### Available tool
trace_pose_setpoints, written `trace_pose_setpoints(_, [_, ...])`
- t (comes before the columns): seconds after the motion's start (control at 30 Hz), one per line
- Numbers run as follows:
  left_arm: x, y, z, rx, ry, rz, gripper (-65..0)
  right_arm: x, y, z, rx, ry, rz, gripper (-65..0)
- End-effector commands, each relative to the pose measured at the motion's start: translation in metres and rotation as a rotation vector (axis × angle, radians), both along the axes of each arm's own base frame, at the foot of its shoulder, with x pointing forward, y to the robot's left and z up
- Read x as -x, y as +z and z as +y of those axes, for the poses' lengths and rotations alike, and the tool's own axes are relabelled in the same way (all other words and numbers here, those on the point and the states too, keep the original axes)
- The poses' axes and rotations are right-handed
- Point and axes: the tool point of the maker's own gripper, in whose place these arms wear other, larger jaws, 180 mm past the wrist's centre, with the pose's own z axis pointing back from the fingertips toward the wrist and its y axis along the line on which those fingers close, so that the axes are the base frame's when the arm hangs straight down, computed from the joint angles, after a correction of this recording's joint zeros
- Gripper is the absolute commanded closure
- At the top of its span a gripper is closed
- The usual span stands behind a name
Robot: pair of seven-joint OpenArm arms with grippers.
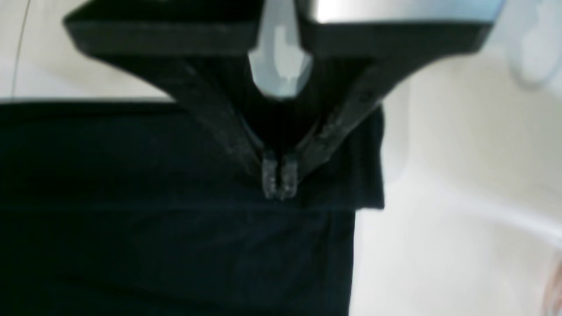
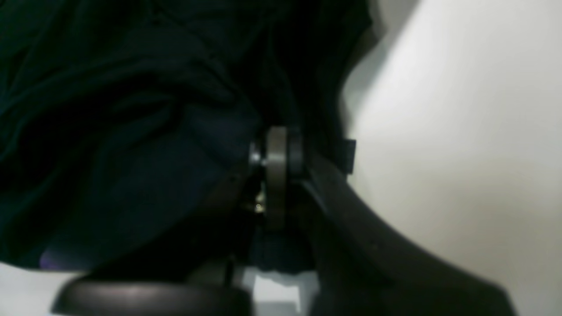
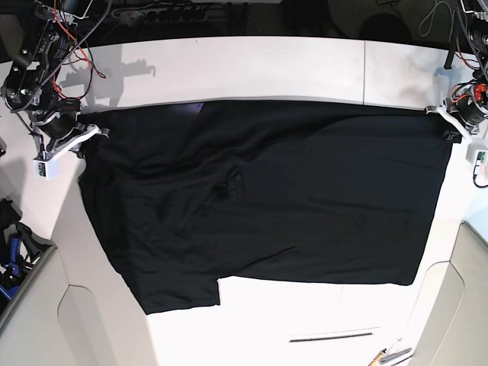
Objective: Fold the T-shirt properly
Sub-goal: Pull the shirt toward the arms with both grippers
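My right gripper is going to let go of the black T-shirt's corner on the white table, farther back toward the cables [image 3: 70, 76]. The T-shirt now lies spread across the table.
The black T-shirt [image 3: 267, 198] lies spread across the white table [image 3: 267, 69], its far edge pulled straight between the two arms. At the shirt's far right corner, my left gripper [image 3: 448, 128] is shut. In the left wrist view the left gripper [image 1: 279, 184] has its tips pressed together on the T-shirt [image 1: 131, 175] just above a fold line. On the far left corner my right gripper [image 3: 90, 136] is shut. In the right wrist view the right gripper [image 2: 281, 149] is shut on bunched cloth of the T-shirt [image 2: 131, 131], its tips showing.
Cables and a power strip [image 3: 175, 14] run along the back. A thin dark strip [image 3: 332, 335] and pens [image 3: 389, 355] lie near the front right edge. Blue gear [image 3: 9, 252] sits off the table's left side. A seam [image 3: 364, 69] crosses the tabletop.
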Motion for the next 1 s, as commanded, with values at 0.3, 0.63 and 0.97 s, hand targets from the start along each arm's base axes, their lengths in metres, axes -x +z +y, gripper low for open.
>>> trace_pose_setpoints(0.3, [0.027,-0.007,0.007,-0.018,-0.003,0.056,0.0,0.038,-0.017,-0.005,-0.001,0.014,0.081,0.0])
trace_pose_setpoints(0.63, [0.063,-0.017,0.007,0.049,0.03,0.136,0.0,0.086,-0.025,-0.037,0.038,0.057,0.236,0.0])
trace_pose_setpoints(0.97, [0.097,-0.01,-0.006,0.264,0.097,0.109,0.0,0.092,-0.022,-0.041,0.021,0.072,0.255,0.0])
